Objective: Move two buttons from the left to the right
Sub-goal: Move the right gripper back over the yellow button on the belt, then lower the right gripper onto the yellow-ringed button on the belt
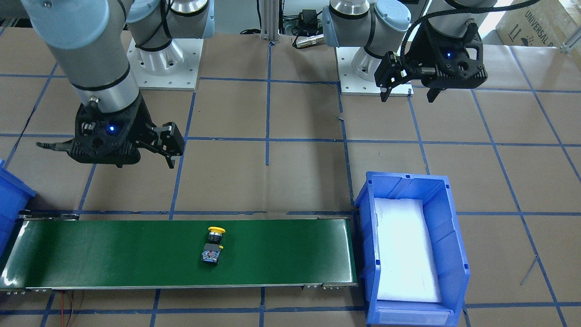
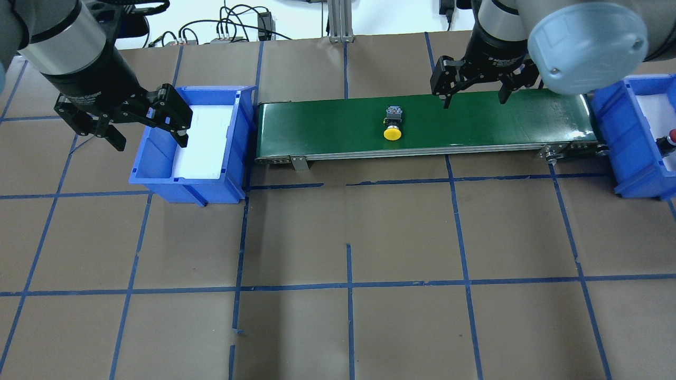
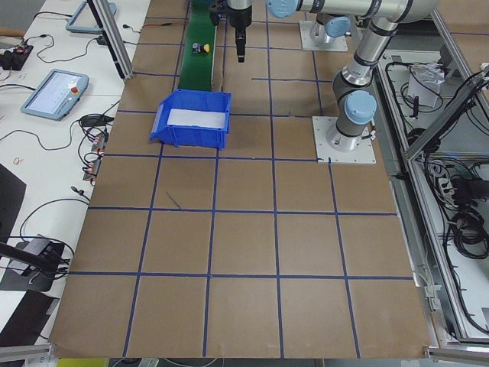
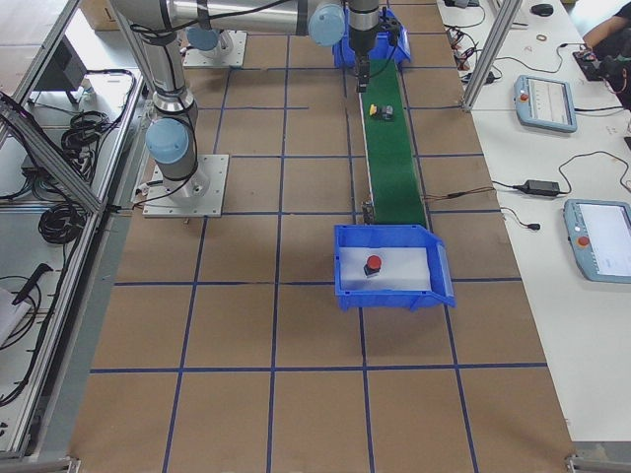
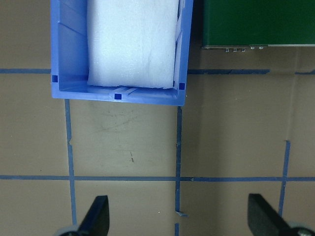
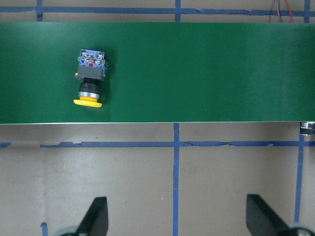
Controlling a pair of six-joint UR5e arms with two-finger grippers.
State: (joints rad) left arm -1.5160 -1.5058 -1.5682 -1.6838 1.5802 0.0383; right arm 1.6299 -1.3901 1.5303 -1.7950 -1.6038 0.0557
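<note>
Next, I move my right gripper to the yellow-capped button's grey middle part (image 1: 213, 247) (image 6: 90, 72), just behind its blue end, and close it there.
The yellow-capped button (image 2: 392, 124) lies on its side near the middle of the green conveyor belt (image 2: 486, 119); it also shows in the front view (image 1: 213, 245) and the right wrist view (image 6: 89, 78). The red-capped button (image 4: 373, 265) sits on white foam in the right blue bin (image 4: 394, 299), and peeks in at the overhead view's edge (image 2: 670, 140). My right gripper (image 2: 473, 100) is open and empty above the table just beside the belt, to the right of the yellow button. My left gripper (image 2: 148, 136) is open and empty above the table, just off the near right corner of the left blue bin (image 2: 185, 190), which holds only white foam.
The brown table carries a blue tape grid. Both arm bases (image 1: 165, 63) (image 1: 370, 68) stand on white plates behind the belt. Cables and an aluminium post (image 2: 338, 21) lie beyond the belt. Teach pendants (image 4: 547, 101) rest on a side bench.
</note>
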